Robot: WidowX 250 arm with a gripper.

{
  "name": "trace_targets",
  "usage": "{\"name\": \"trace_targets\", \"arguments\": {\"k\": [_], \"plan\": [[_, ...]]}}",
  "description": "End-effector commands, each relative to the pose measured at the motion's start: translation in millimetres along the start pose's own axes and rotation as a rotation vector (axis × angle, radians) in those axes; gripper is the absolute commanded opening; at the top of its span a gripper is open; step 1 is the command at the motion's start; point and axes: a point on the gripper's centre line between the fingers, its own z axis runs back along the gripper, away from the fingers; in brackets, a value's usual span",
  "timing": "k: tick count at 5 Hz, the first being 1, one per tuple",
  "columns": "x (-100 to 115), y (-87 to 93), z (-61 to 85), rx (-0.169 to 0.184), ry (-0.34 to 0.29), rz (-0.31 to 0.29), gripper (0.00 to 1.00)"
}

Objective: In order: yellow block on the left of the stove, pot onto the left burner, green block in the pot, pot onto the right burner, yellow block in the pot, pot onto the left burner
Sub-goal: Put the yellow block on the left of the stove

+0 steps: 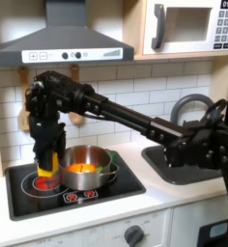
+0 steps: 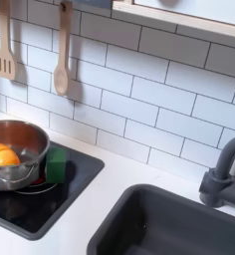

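The robot will use its gripper to set the yellow block, now low over the burner, down on the black stove's edge point(image 1: 30, 192) next to the uncovered burner, away from the pot.
In the first exterior view my gripper point(image 1: 46, 170) hangs low over the left burner point(image 1: 42, 181), the bright red circle on the black stove point(image 1: 126, 184). It is shut on the yellow block point(image 1: 45, 159), which shows between the fingers. Beside it, to the first exterior view's right, the steel pot point(image 1: 87, 166) stands on the right burner and covers it, with an orange piece point(image 1: 82, 171) inside. The green block point(image 1: 111, 171) rests on the stove against the pot's right side. The second exterior view shows the pot point(image 2: 12, 139), the orange piece point(image 2: 2, 155), the green block point(image 2: 57, 165) and the stove point(image 2: 35, 209).
A grey sink point(image 1: 174, 166) with a curved faucet point(image 1: 188, 104) lies right of the stove; my arm reaches across it. Sink basin point(image 2: 179, 224) and faucet point(image 2: 224, 181) fill the second exterior view's lower right. Wooden utensils point(image 2: 60, 60) hang on the tiled wall.
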Motion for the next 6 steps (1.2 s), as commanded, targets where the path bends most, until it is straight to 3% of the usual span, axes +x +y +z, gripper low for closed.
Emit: {"name": "trace_targets", "arguments": {"k": [1,6], "plan": [[12,14.1,-13.5,0.019,0.026,0.036,0.0],[25,24.8,-47.8,0.063,0.096,0.056,0.0]]}}
